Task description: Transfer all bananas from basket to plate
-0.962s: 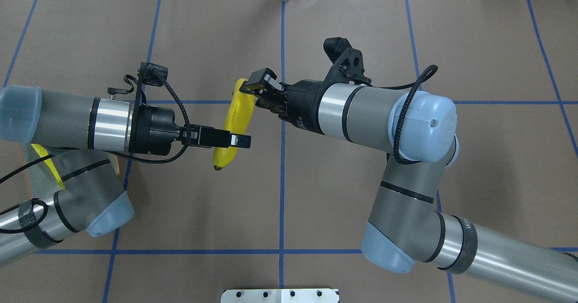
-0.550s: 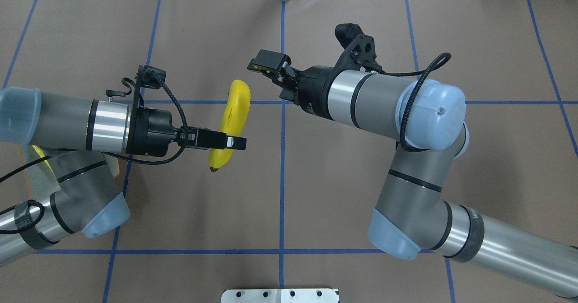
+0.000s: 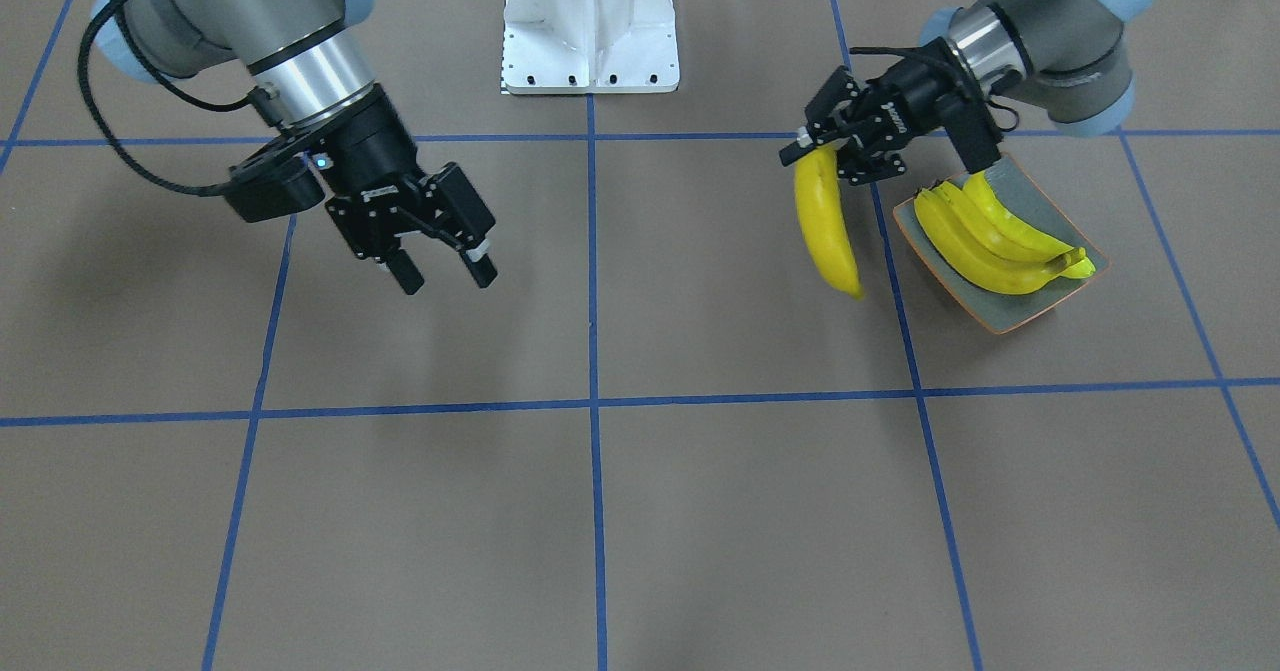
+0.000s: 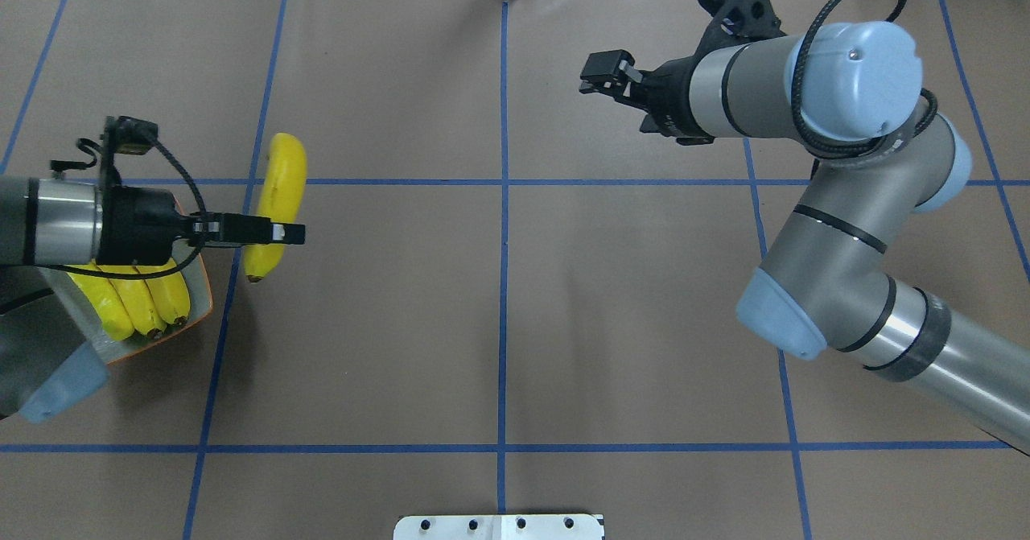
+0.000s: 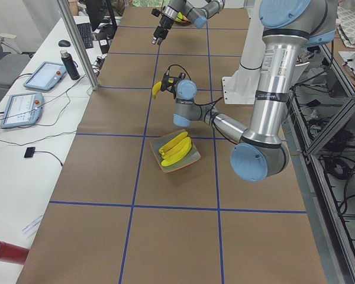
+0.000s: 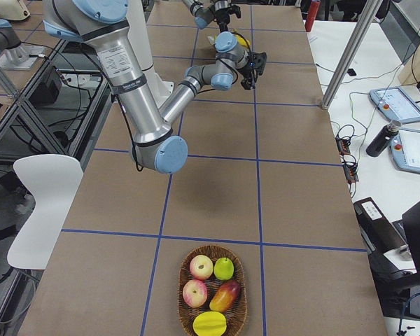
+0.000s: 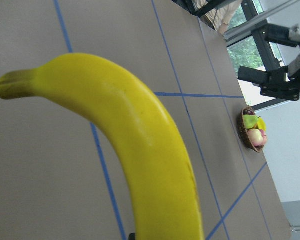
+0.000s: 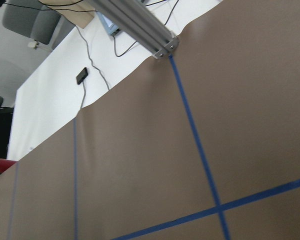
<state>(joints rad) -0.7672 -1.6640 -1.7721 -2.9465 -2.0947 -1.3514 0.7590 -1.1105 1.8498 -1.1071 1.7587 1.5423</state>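
Observation:
The yellow banana, now held above the table beside the plate, will go down on the three bananas in the blue-grey plate (image 3: 996, 255) from my left gripper.
My left gripper (image 4: 278, 236) is shut on a bright yellow banana (image 4: 280, 194) near its tip and holds it above the table, just right of the plate (image 4: 203, 305). The blue-grey plate with an orange rim (image 3: 1002, 327) holds three bananas (image 3: 985, 241) side by side. In the front-facing view the held banana (image 3: 828, 226) hangs from the left gripper (image 3: 825, 159) beside the plate's edge. My right gripper (image 3: 448, 281) is open and empty, high over the table, just right of the middle.
A wicker basket (image 6: 182, 302) at the table's right end holds apples, a pear and other fruit; no banana shows in it. It also shows small in the left wrist view (image 7: 246, 142). The robot's white base (image 3: 590, 21) stands at the near middle edge.
The right gripper let go of the banana's far end and drew back to the right. The left arm carried the banana left, to beside the plate.

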